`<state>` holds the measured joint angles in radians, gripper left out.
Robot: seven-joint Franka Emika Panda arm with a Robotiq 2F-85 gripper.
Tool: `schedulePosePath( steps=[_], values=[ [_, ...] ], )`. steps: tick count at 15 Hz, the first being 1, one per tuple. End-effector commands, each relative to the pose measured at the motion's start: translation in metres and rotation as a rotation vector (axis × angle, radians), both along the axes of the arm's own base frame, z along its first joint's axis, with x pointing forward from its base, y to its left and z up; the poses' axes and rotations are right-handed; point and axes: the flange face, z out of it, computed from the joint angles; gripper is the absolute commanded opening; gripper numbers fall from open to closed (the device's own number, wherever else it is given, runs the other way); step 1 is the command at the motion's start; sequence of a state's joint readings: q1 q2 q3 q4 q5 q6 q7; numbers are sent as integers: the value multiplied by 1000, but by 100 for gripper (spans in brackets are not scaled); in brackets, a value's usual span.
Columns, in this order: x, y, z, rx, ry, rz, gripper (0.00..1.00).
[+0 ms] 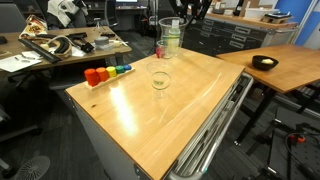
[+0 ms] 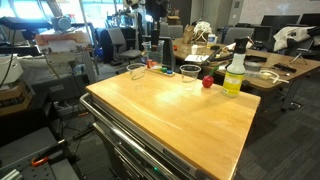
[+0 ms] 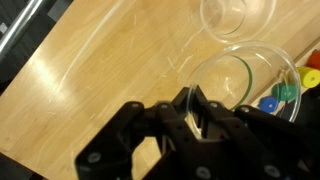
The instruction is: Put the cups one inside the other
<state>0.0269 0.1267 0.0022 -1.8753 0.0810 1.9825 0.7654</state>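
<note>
Next, I let go of the plastic cup I am holding inside the other clear cup [image 1: 162, 78] [image 3: 237, 14] that stands upright on the wooden table.
My gripper [image 3: 190, 108] is shut on the rim of a clear plastic cup [image 3: 232, 85], with the cup wall pinched between the fingers. It holds the cup above the wooden table [image 3: 90, 90]. In an exterior view the gripper [image 1: 180, 12] is high at the table's far end, with the held cup [image 1: 170, 27] faint below it. The second clear cup [image 1: 160, 80] stands upright and empty on the table. It also shows in the wrist view [image 3: 236, 14], just beyond the held cup, and in an exterior view [image 2: 190, 70].
A row of small coloured blocks [image 1: 106, 72] lies near the table edge and shows past the held cup in the wrist view [image 3: 290, 88]. A tall bottle with a yellow-green label [image 2: 235, 74] and a small red object [image 2: 207, 82] stand near the far edge. Desks and chairs surround the table.
</note>
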Motion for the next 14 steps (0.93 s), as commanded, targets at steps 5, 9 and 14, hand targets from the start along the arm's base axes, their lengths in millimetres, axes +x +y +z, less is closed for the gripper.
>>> schedulePosePath(
  steps=[5,9,14],
  values=[
    [-19,75,40,111,-16,108,2],
    [-27,86,34,103,19,138,2],
    [-31,82,20,87,46,141,2]
  ],
)
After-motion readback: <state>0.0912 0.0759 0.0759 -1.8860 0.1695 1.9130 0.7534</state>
